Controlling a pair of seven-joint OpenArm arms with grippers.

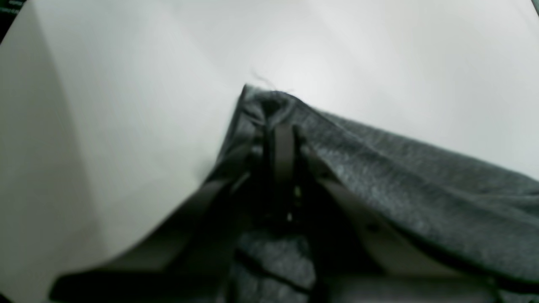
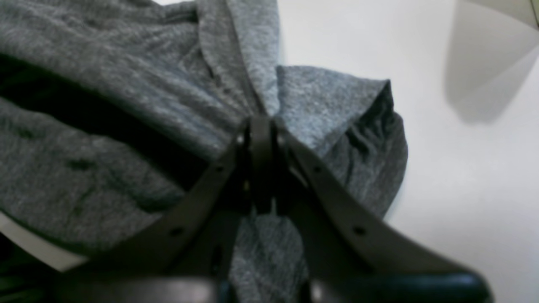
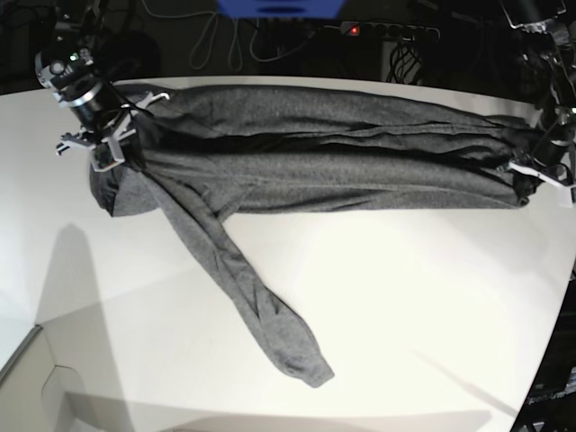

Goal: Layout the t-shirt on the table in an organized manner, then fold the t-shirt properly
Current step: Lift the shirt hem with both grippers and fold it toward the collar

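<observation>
The robot's right gripper needs to let go of the t-shirt's fold, now at one end of the band, on the bunched cloth [image 3: 133, 133] just behind the top of the trailing sleeve.
The dark grey t-shirt [image 3: 315, 148] is stretched in a long band across the far half of the white table [image 3: 405, 297]. One long sleeve [image 3: 256, 301] trails from it toward the front edge. At the band's left end in the base view, my right gripper [image 3: 112, 153] is shut on bunched cloth. The right wrist view shows its jaws [image 2: 261, 124] pinching a fold of the t-shirt [image 2: 320, 101]. At the right end, my left gripper [image 3: 524, 171] is shut on the other end. In the left wrist view its jaws [image 1: 280, 122] grip a corner of the t-shirt [image 1: 400, 168].
Behind the table hang dark cables, and a power strip with a red light [image 3: 354, 30] lies there. The table's curved edge [image 3: 558, 297] runs down the right side. A lower pale surface [image 3: 27, 378] shows at the front left corner.
</observation>
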